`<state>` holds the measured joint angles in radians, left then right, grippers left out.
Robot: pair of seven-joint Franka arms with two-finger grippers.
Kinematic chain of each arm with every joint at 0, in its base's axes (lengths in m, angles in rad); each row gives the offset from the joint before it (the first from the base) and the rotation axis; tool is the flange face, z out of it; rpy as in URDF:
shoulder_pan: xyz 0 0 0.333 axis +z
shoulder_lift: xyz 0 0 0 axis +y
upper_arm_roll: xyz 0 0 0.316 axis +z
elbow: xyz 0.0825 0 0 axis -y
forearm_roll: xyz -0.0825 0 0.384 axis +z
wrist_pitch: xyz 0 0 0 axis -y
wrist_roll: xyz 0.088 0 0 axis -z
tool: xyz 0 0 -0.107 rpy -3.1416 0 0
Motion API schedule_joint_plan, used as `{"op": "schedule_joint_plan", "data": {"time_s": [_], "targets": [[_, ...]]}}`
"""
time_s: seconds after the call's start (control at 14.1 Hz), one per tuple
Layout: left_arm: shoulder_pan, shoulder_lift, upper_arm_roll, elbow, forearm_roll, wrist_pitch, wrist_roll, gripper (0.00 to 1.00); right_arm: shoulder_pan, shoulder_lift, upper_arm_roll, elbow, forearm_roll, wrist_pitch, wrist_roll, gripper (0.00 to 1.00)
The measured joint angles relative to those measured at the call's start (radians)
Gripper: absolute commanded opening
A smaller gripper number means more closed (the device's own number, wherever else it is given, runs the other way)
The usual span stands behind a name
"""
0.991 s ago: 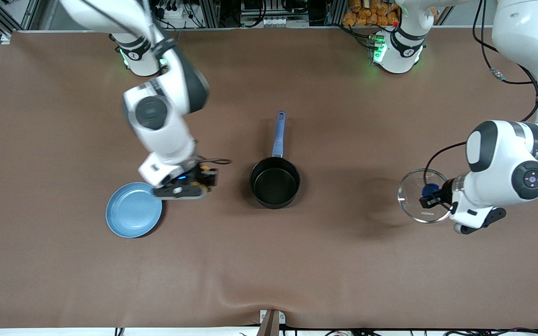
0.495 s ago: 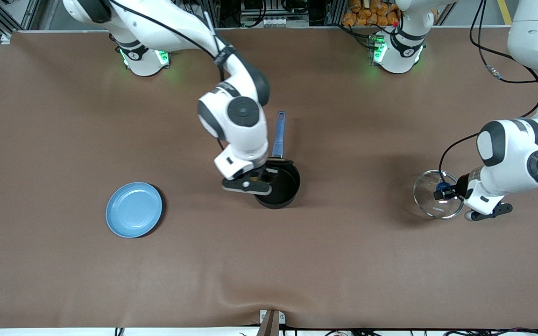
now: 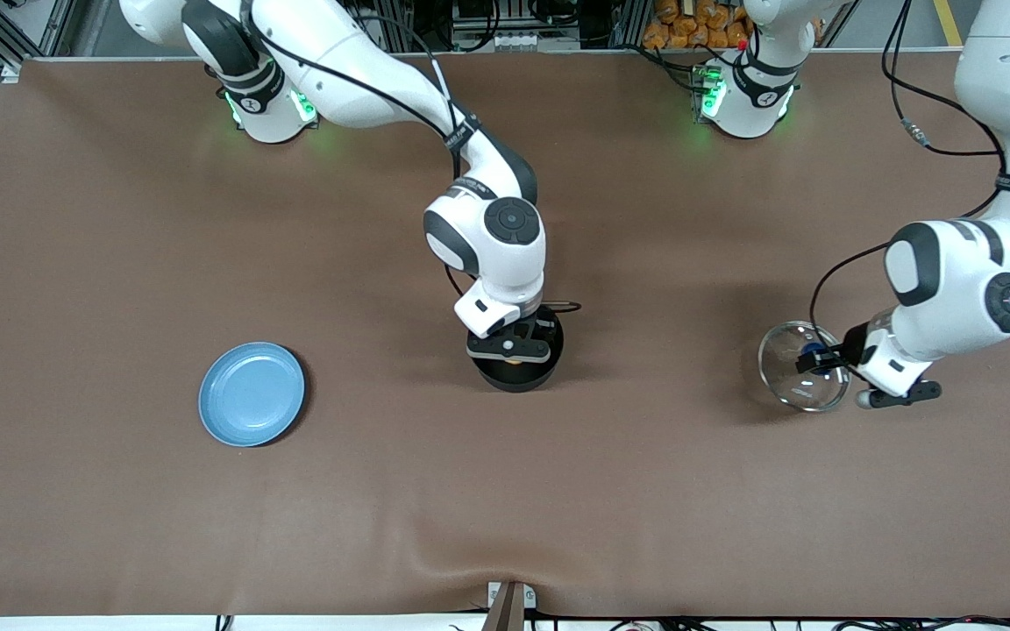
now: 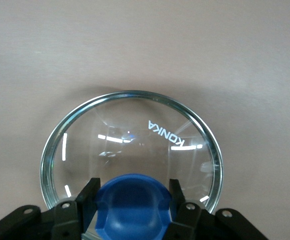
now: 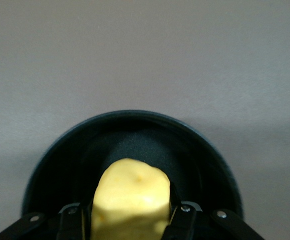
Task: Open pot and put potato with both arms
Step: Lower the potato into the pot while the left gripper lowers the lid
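Note:
The yellow potato, now held over the pot's opening, will be let go by my right gripper on the dark bottom inside the black pot (image 3: 513,372) (image 5: 141,187).
The black pot (image 3: 518,372) stands mid-table with no lid on; my right arm hides its blue handle. My right gripper (image 3: 512,349) is over the pot's opening, shut on the yellow potato (image 3: 514,358). In the right wrist view the potato (image 5: 132,195) sits between the fingers, above the pot's dark inside (image 5: 199,160). My left gripper (image 3: 821,361) is over the table toward the left arm's end, shut on the blue knob (image 3: 811,358) of the clear glass lid (image 3: 799,386). The left wrist view shows the knob (image 4: 132,202) clamped and the lid (image 4: 130,145) hanging tilted.
A flat light-blue plate (image 3: 252,394) lies toward the right arm's end of the table, with nothing on it. The brown table cover (image 3: 505,508) has a small ridge near the edge closest to the front camera.
My right gripper has carried the potato from beside the plate to over the pot. My left gripper with the lid has shifted slightly and come lower.

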<state>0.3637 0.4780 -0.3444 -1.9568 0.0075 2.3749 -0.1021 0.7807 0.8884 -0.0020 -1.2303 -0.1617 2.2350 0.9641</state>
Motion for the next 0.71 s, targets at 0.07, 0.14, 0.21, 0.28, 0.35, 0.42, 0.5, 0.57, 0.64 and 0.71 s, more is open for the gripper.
{"op": "schedule_joint_plan", "data": {"time_s": [0.07, 0.14, 0.21, 0.28, 0.35, 0.42, 0.5, 0.57, 0.64, 0.71], "targets": [[-0.011, 0.005, -0.001, -0.011, 0.0, 0.015, 0.0, 0.0, 0.001, 0.014, 0.0, 0.004, 0.0, 0.008, 0.0, 0.0], [-0.017, 0.012, -0.001, -0.02, 0.0, 0.024, 0.0, 0.0, 0.001, 0.024, 0.0, 0.005, 0.0, 0.012, 0.0, 0.0], [-0.019, 0.021, -0.001, -0.024, 0.0, 0.03, 0.0, 0.0, 0.001, 0.031, 0.0, 0.007, 0.0, 0.013, 0.0, 0.0], [-0.018, 0.031, 0.0, -0.024, 0.0, 0.035, 0.0, 0.73, 0.001, 0.035, -0.001, 0.009, 0.0, 0.013, 0.0, 0.21], [-0.018, 0.037, -0.001, -0.024, 0.0, 0.039, 0.0, 1.0, 0.001, 0.037, -0.002, 0.01, 0.0, 0.013, 0.0, 0.3], [-0.019, 0.037, -0.001, -0.024, 0.0, 0.039, 0.0, 1.0, 0.001, 0.037, -0.004, 0.01, 0.0, 0.014, 0.0, 0.39], [-0.019, 0.037, -0.001, -0.024, 0.0, 0.039, 0.0, 1.0, 0.001, 0.037, -0.005, 0.012, 0.0, 0.014, 0.0, 0.42], [-0.019, 0.037, -0.001, -0.023, 0.0, 0.039, 0.0, 1.0, 0.001, 0.037, -0.005, 0.013, 0.0, 0.014, 0.0, 0.44], [-0.02, 0.037, -0.001, -0.022, 0.0, 0.039, -0.002, 1.0, 0.001, 0.037, -0.005, 0.013, 0.0, 0.014, 0.0, 0.45], [-0.023, 0.034, -0.002, -0.018, 0.0, 0.038, -0.009, 1.0, 0.001, 0.037, -0.006, 0.013, 0.0, 0.014, 0.0, 0.47]]}}
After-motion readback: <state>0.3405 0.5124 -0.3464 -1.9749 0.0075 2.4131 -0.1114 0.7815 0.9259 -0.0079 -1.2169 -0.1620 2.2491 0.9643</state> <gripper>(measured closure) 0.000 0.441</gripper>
